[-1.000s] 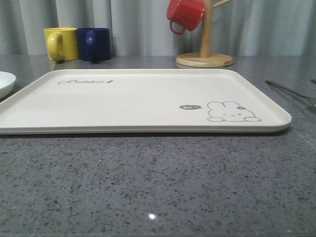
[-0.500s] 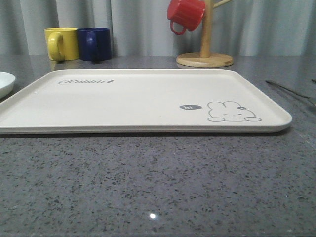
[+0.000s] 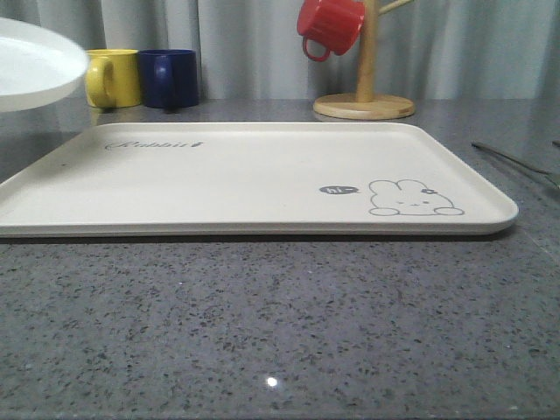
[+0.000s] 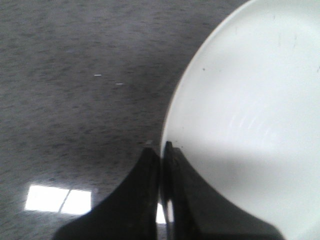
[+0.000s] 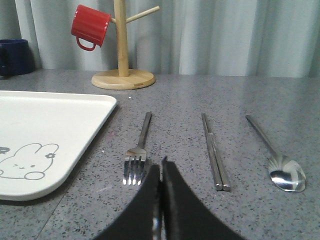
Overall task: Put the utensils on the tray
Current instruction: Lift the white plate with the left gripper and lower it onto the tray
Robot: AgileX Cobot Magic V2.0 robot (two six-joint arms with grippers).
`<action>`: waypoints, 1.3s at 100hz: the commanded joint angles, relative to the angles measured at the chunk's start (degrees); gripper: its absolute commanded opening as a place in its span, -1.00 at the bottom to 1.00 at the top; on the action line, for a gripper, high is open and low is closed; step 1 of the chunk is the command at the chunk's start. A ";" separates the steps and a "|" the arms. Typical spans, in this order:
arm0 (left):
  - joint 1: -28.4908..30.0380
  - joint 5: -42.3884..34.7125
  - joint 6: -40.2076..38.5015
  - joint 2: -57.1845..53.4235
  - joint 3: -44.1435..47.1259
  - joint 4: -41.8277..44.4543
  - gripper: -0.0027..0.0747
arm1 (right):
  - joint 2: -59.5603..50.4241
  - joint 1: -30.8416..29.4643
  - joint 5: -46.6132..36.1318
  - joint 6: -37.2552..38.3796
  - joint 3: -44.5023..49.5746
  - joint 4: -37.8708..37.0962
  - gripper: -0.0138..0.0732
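Next, I release the white plate, still in the air above the table, with my left gripper on the cream tray, over and just in front of the Rabbit lettering [image 3: 144, 163].
The white plate [image 3: 31, 66] hangs in the air at the far left, above the table and just off the tray's left corner. My left gripper [image 4: 161, 147] is shut on the rim of the plate [image 4: 250, 115]. The cream tray [image 3: 245, 175] with the bunny drawing lies in the middle of the table, with nothing on it. Right of the tray [image 5: 45, 120] lie the fork [image 5: 137, 155], the chopsticks [image 5: 214, 152] and the spoon [image 5: 280, 165], side by side on the table. My right gripper [image 5: 161, 167] is shut and holds nothing, just short of the fork's tines.
A yellow mug [image 3: 109, 77] and a navy mug [image 3: 168, 77] stand behind the tray's back left corner. A red mug [image 3: 328, 26] hangs on the wooden mug stand [image 3: 363, 105] at the back. A thin metal handle [image 3: 512, 159] shows at the right edge.
The plate lay on the table at the far left; now it is lifted high and has shifted a little right. The tray and the cutlery have not moved.
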 commanded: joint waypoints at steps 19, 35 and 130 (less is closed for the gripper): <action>-12.24 -4.33 2.68 0.11 -1.58 -4.87 -0.98 | -0.71 -0.34 -4.70 -0.47 -0.08 -0.03 -0.82; -16.48 -4.44 2.68 4.42 -1.58 -4.87 -0.98 | -0.71 -0.34 -4.70 -0.47 -0.08 -0.03 -0.82; -17.11 -7.98 2.43 8.41 -1.68 0.67 -0.37 | -0.71 -0.34 -4.70 -0.47 -0.08 -0.03 -0.82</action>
